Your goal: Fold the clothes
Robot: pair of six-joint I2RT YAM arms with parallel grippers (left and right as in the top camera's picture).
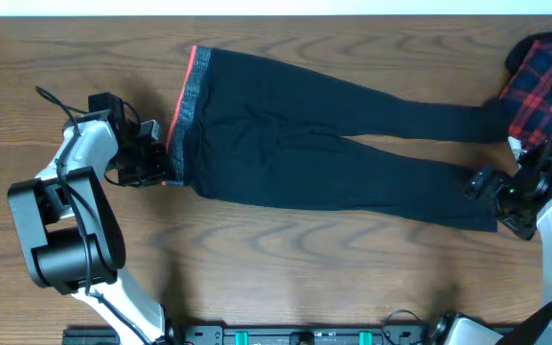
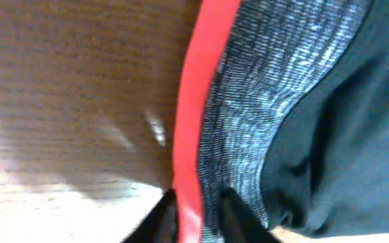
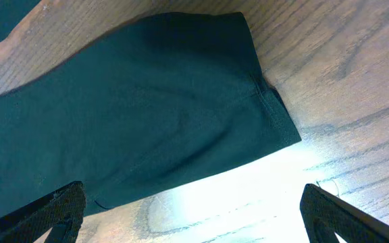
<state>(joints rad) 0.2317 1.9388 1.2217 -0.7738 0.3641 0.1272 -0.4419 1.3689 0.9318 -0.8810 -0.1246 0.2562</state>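
The dark teal trousers' near-leg cuff (image 1: pixel 494 223) (image 3: pixel 281 118) will be gripped by my right gripper close to its near corner, so that both of my grippers hold the near side.
The dark teal trousers (image 1: pixel 295 125) lie flat across the table, waistband to the left and legs running right. My left gripper (image 1: pixel 166 165) is at the near corner of the waistband. In the left wrist view its two dark fingertips (image 2: pixel 238 216) pinch the red-orange edge (image 2: pixel 201 88) and part of the grey-flecked band (image 2: pixel 255 115); the gripper (image 2: pixel 198 217) is shut on that edge. My right gripper (image 1: pixel 479 186) hovers at the end of the near leg. In the right wrist view it (image 3: pixel 194 212) stands wide open over bare wood, with the leg's cuff (image 3: pixel 181 101) just beyond the fingers (image 3: pixel 53 209).
A red-and-black plaid garment (image 1: pixel 544 81) lies at the far right, touching the end of the far trouser leg. The wooden table (image 1: pixel 286 259) shows bare in front of the trousers. The arm bases stand at the near edge.
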